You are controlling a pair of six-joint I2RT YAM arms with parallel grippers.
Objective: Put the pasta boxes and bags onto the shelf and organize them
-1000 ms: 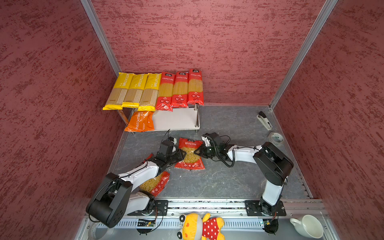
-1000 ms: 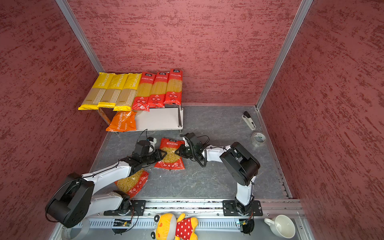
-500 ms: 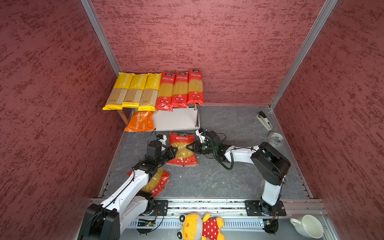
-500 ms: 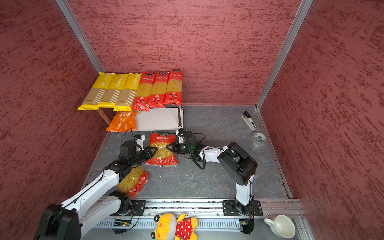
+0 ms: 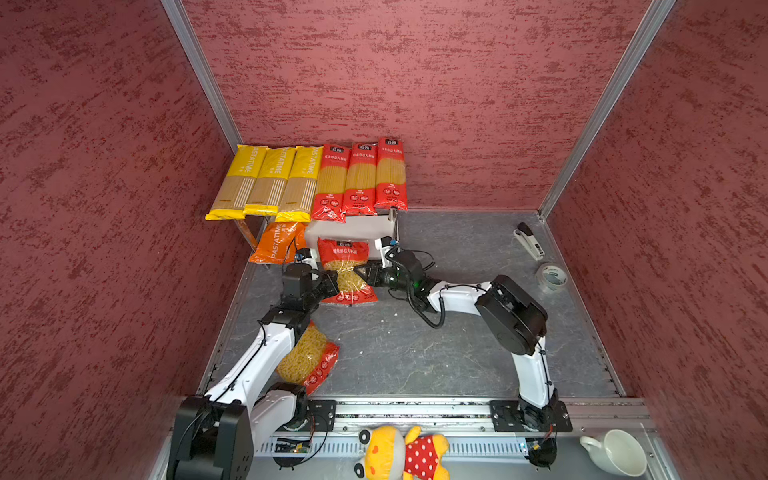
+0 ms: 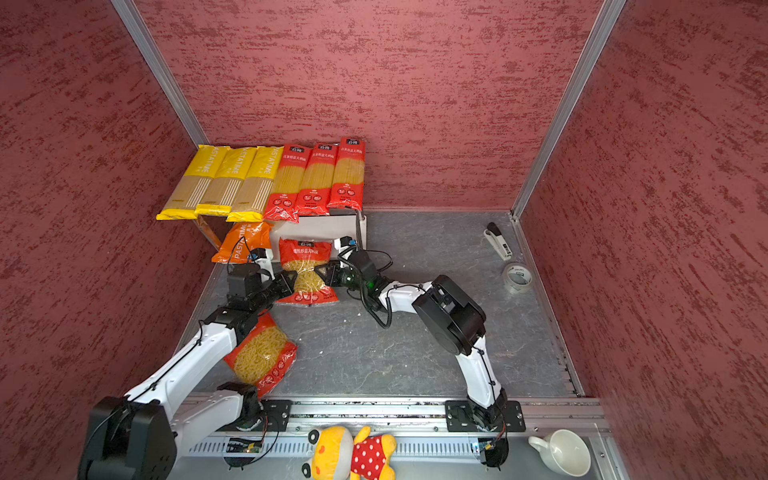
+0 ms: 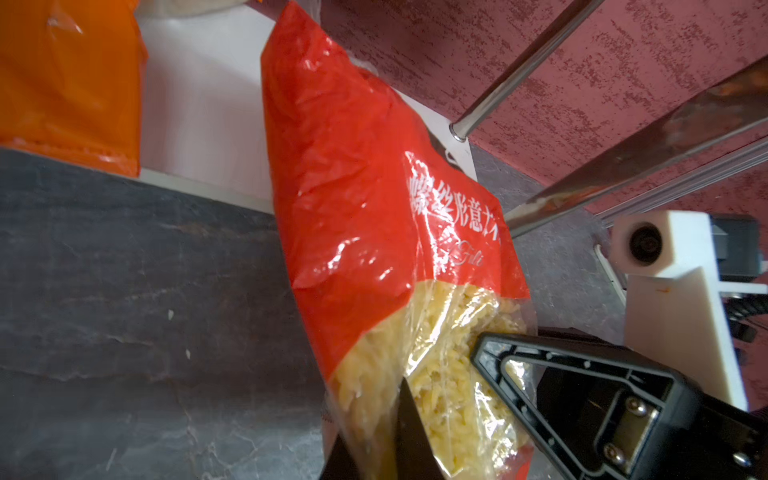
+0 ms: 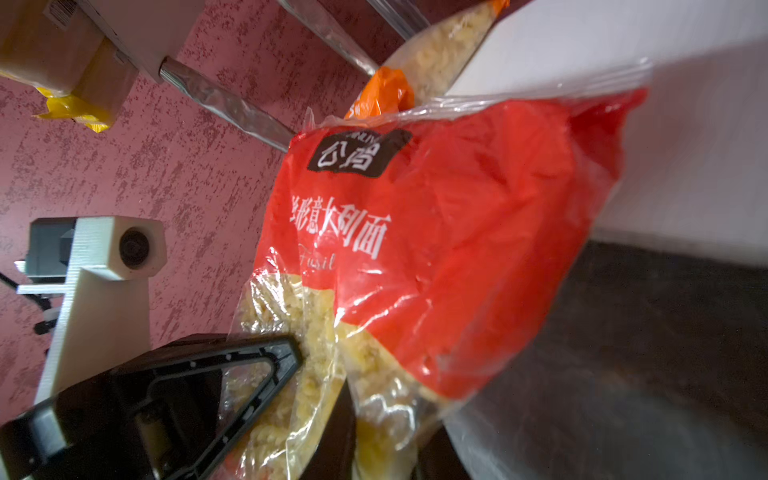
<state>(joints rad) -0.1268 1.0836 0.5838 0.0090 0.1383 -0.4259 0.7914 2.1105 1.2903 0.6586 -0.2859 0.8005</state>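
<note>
My right gripper is holding the red bag halfway down its edge. It should open and grab the bag's bottom corner [image 5: 372, 298] before it pushes the bag onto the shelf's lower board.
A red bag [image 5: 343, 266] [image 6: 305, 266] with a clear window of yellow pasta hangs between my two grippers, just in front of the shelf [image 5: 357, 230] [image 6: 328, 228]. Its top end reaches over the lower white board's front edge. My left gripper [image 5: 332, 279] [image 7: 374, 428] is shut on the bag's left edge. My right gripper [image 5: 362, 272] [image 8: 382, 432] is shut on its right edge. An orange bag [image 5: 276, 243] lies on the lower board's left part. Three yellow pasta packs [image 5: 266, 183] and three red ones [image 5: 359, 178] cover the top board. Another red bag [image 5: 309, 361] lies on the floor under my left arm.
A stapler [image 5: 528, 246] and a tape roll [image 5: 552, 277] lie by the right wall. A plush toy [image 5: 401, 453] and a white cup [image 5: 615, 453] sit in front of the arm rail. Red walls enclose the grey floor on three sides.
The red bag lay on the floor a second ago. Both grippers have carried it up and back toward the shelf, and my left gripper has shut tighter on its edge.
</note>
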